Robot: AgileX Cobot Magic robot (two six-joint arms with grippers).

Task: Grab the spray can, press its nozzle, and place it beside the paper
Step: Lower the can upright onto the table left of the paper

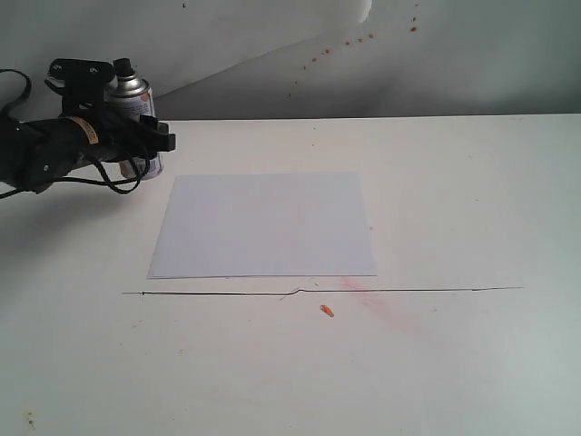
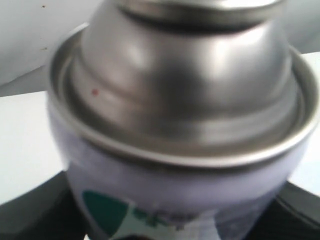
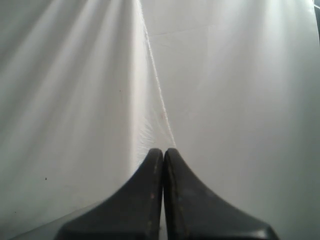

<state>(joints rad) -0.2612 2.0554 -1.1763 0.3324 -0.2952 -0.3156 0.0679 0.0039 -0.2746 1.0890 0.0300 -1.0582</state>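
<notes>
My left gripper should release the spray can on the tabletop (image 1: 134, 193) next to the paper's far corner by the cables.
The spray can (image 1: 133, 91) is held upright just above the table at its far left rear, just off the far-left corner of the white paper (image 1: 265, 225). Its black nozzle (image 1: 123, 65) pokes up above the silver dome. My left gripper (image 1: 152, 138) is closed round the can's body from the left. In the left wrist view the spray can (image 2: 185, 125) fills the picture, with dark fingers (image 2: 35, 212) at either side of its label; the nozzle is cut off there. My right gripper (image 3: 163, 150) is shut and empty, facing white cloth, and does not show in the exterior view.
A thin black line (image 1: 408, 291) runs across the tabletop in front of the paper, with a small orange scrap (image 1: 327, 311) and a faint reddish smear (image 1: 381, 304) near it. The wall behind carries reddish specks (image 1: 349, 43). Black cables (image 1: 118, 182) hang by the left arm.
</notes>
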